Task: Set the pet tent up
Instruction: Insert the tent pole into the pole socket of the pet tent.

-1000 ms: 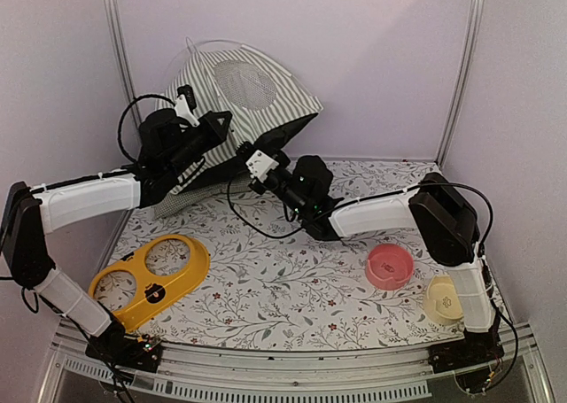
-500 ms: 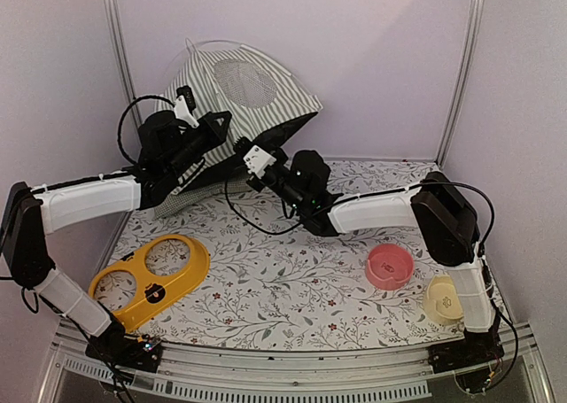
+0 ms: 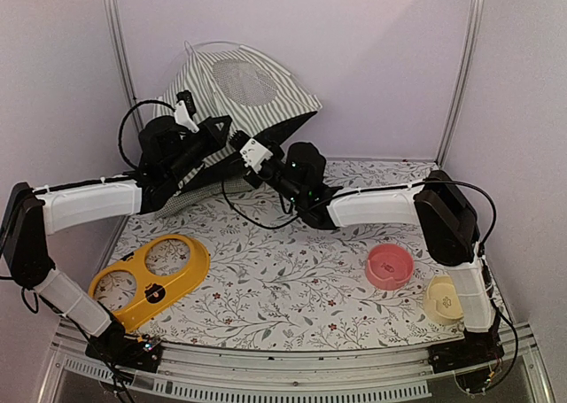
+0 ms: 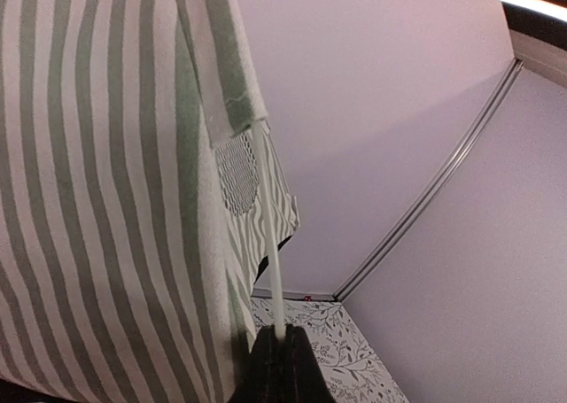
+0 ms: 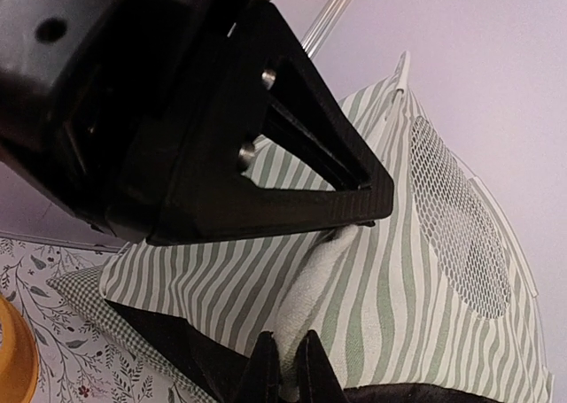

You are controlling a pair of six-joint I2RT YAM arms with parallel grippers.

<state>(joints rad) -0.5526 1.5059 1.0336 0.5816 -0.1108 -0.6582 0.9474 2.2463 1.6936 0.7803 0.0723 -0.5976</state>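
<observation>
Next, the left gripper should push the white pole deeper into the striped sleeve (image 4: 264,166), as the pole is already partway inside.
The green-and-white striped pet tent (image 3: 239,89) with a round white mesh panel stands tilted at the back left of the table. My left gripper (image 3: 226,120) is shut on a thin white pole (image 4: 268,244) that runs up into the tent's striped fabric (image 4: 97,199). My right gripper (image 3: 237,141) is shut on a white terry fold (image 5: 319,283) of the tent's edge, right below the left gripper, whose black body (image 5: 177,111) fills the right wrist view. The mesh panel (image 5: 461,226) shows to the right there.
A yellow two-hole bowl holder (image 3: 151,279) lies at the front left. A pink bowl (image 3: 390,266) and a cream bowl (image 3: 445,298) sit at the front right. A green checked cushion edge (image 3: 173,204) lies under the tent. Walls close in behind.
My right gripper has moved up and to the left, closer to the left gripper, carrying the tent's edge. The left gripper has shifted slightly; the tent stands much as before.
</observation>
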